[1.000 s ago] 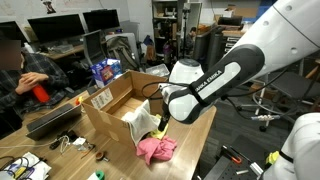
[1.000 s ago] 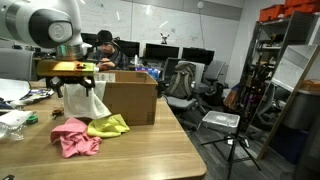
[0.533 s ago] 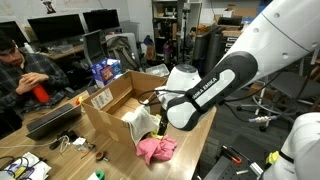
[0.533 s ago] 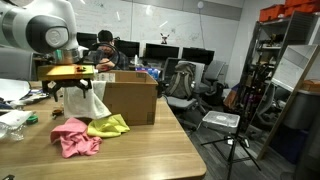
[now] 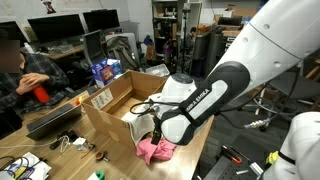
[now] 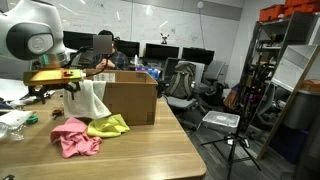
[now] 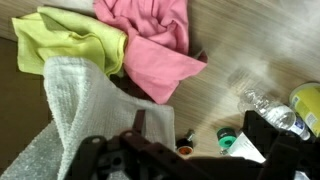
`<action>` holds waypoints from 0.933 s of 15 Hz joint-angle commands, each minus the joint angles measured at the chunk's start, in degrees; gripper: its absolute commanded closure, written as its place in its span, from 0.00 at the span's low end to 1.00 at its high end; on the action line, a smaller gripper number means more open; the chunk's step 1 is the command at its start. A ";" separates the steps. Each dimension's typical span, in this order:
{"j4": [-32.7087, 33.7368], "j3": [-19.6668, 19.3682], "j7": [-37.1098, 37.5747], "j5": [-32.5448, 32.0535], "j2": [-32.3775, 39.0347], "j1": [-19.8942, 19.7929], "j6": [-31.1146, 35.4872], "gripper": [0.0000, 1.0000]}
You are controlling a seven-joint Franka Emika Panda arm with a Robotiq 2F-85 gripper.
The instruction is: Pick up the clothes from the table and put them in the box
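Observation:
I will next move my gripper to the top of the white-cream cloth [image 5: 142, 118], where it hangs over the edge of the box, and close it there.
On the table [image 6: 150, 150] a pink garment [image 6: 75, 136] and a yellow one [image 6: 108, 125] lie bunched in front of the box [image 6: 128, 98]. A white-cream cloth [image 6: 92, 100] leans against the box's outer wall. In the wrist view the same cloths appear: pink [image 7: 150, 40], yellow [image 7: 70, 40], white-cream [image 7: 80, 110]. My gripper [image 6: 63, 88] hangs beside the white-cream cloth, on the side away from the box, open with nothing held. From the wrist, the gripper [image 7: 200, 140] has bare wood, small items and the edge of the white-cream cloth between its fingers. The big white arm hides the gripper where the box [image 5: 120, 95] and pink garment [image 5: 155, 150] show.
A clear plastic bottle [image 7: 270, 108], a green cap [image 7: 228, 138] and small clutter [image 6: 15, 115] lie at the table's end near my gripper. A blue snack packet [image 5: 102, 72] stands behind the box. A person [image 5: 25, 80] sits at the dark desk. A tripod [image 6: 235, 150] stands on the floor.
My gripper has swung away from the box toward the cluttered end of the table. The white-cream cloth stays leaning on the box wall; pink and yellow cloths have not moved.

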 commanded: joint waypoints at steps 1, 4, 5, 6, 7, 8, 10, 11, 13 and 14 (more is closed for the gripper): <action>1.33 1.03 -2.35 8.46 1.69 3.66 4.54 0.00; 2.89 1.86 -3.92 13.83 2.97 5.89 7.46 0.00; 3.76 2.01 -4.66 15.38 3.71 6.49 8.78 0.00; 4.46 2.20 -5.22 16.81 4.01 7.02 9.83 0.00; 5.83 2.36 -5.71 18.53 5.01 7.42 11.41 0.00; 6.99 2.57 -6.20 19.93 5.77 7.70 13.03 0.00; 9.36 3.03 -6.53 21.16 7.48 7.50 15.57 0.00; 10.33 3.29 -6.59 20.97 8.28 7.07 16.69 0.00; 11.73 3.73 -6.34 19.98 9.72 6.26 18.37 0.00; 12.06 3.88 -6.32 19.27 10.33 5.81 19.24 0.00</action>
